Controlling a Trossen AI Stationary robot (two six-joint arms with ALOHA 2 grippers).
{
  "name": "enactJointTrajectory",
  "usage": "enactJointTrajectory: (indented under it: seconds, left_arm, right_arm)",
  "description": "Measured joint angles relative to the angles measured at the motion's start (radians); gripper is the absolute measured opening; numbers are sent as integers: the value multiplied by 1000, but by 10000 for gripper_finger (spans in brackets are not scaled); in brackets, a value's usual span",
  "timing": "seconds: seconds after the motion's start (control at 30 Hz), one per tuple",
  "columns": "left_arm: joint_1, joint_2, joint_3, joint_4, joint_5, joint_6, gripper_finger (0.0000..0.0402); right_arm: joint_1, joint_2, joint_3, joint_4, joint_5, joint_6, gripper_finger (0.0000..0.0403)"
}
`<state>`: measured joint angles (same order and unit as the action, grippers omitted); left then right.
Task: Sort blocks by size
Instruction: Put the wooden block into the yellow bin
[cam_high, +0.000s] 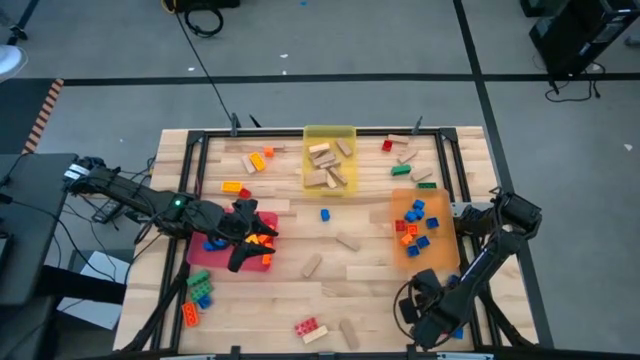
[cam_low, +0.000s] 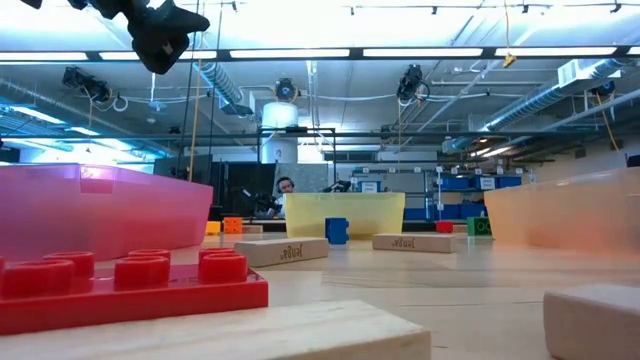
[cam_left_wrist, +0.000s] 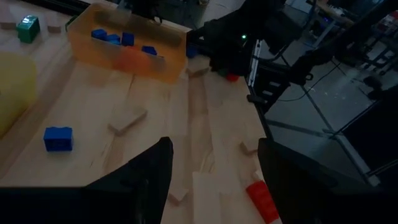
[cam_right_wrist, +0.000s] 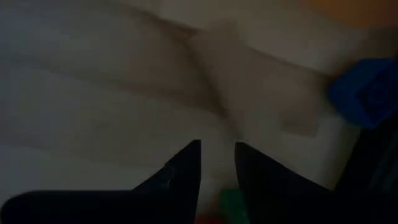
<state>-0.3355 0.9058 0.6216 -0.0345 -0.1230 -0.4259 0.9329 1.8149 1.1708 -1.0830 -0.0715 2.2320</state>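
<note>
The right gripper's fingers are close together and crooked to the wooden block, so the robot should open them, turn in line with the block and grip its sides (cam_right_wrist: 212, 84).
Studded bricks and tan wooden blocks lie scattered over the table. The yellow tray (cam_high: 330, 133) at the far middle holds wooden blocks, the orange tray (cam_high: 425, 262) on the right holds small blue and red bricks, and the red tray (cam_high: 200, 252) on the left holds mixed bricks. My left gripper (cam_high: 245, 240) hangs open above the red tray with nothing between its fingers (cam_left_wrist: 149, 180). My right gripper (cam_right_wrist: 216, 155) points down at the near right of the table (cam_high: 432, 310). Its fingers stand close together with nothing held (cam_right_wrist: 233, 200) between them. A blue brick (cam_right_wrist: 367, 93) lies beside it. My right gripper has nothing (cam_right_wrist: 231, 198) between its two fingers, and the green brick lies on the table below. The fingers come from above and point down at the table.
A red brick (cam_high: 310, 327) and a wooden block (cam_high: 347, 335) lie near the front edge. A lone blue brick (cam_high: 325, 214) and loose wooden blocks (cam_high: 347, 241) sit mid-table. Green, blue and orange bricks (cam_high: 198, 292) lie at the near left. A black frame (cam_high: 440, 150) borders the table.
</note>
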Motion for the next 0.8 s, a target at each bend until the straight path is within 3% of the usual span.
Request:
enactJointTrajectory:
  seconds: [0.37,0.8]
  left_arm:
    - [0,0,0,0,0,2,243]
    - [0,0,0,14,0,-29,243]
  right_arm:
    - [0,-2,66,-131,32,-96,129]
    - [15,-2,-55,-44,40,-117,257]
